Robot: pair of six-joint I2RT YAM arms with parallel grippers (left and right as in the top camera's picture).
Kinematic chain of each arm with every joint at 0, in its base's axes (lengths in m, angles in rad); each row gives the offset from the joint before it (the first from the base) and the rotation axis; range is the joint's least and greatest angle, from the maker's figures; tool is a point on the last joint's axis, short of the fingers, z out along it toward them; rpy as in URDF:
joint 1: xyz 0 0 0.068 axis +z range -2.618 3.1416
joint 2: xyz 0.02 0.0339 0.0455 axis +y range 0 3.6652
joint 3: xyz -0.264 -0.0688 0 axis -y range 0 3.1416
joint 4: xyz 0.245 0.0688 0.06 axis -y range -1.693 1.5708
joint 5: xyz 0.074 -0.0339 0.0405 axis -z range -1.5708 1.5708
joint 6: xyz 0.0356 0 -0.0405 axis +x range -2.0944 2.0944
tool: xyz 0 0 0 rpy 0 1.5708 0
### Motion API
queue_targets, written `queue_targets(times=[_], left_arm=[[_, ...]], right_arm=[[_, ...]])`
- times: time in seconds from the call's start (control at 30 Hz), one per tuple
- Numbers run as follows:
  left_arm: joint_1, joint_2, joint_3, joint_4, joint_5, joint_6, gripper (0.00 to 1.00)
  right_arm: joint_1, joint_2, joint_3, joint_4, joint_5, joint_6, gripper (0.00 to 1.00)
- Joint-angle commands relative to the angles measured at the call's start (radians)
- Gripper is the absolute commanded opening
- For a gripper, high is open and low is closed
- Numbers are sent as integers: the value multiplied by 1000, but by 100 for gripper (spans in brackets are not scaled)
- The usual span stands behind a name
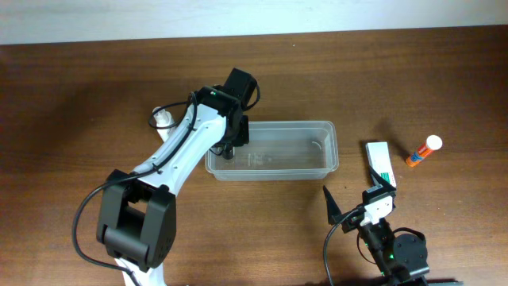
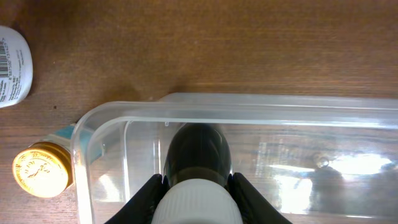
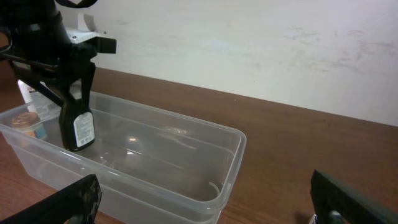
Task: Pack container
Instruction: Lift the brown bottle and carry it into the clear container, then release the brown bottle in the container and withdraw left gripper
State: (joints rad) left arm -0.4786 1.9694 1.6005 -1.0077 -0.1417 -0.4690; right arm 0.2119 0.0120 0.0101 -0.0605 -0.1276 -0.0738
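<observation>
The robot's left gripper should stand the dark bottle, now held upright inside the container, on the bottom of the clear container, at the end (image 1: 227,154) (image 2: 198,144) nearest the white bottle.
The clear plastic container (image 1: 317,168) lies in the middle of the table; it also shows in the left wrist view (image 2: 261,103) and the right wrist view (image 3: 231,144). My left gripper (image 1: 231,149) is shut on a dark bottle (image 2: 198,146) with a white cap. It holds the bottle upright inside the container's left end (image 3: 78,127), the base at or just above the floor. My right gripper (image 1: 357,205) is open and empty, near the container's front right corner.
A white bottle (image 1: 163,119) and a yellow-capped bottle (image 2: 41,170) lie just outside the container's left end. A white-and-green carton (image 1: 381,163) and an orange tube with a white cap (image 1: 424,151) lie to the right of the container.
</observation>
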Motion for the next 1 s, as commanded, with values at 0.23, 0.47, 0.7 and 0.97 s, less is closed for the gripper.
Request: queue_targets(times=[0.23,0.47,0.7,0.97], left_arm=[[-3,-4,-58,13,-39,-13,1],[-3,-4,-58,11,-21,-13,24],[-3,-6,-58,5,-12,-12,38],[-3,-6,-58,-3,-13,-12,44]], right_arm=[[-4,-6,-5,-7,9,11,98],[-4,-6,-5,-7,9,11,98],[-4,-6,-5,-7,8,11,98],[-4,-6,-5,-7,8,11,99]])
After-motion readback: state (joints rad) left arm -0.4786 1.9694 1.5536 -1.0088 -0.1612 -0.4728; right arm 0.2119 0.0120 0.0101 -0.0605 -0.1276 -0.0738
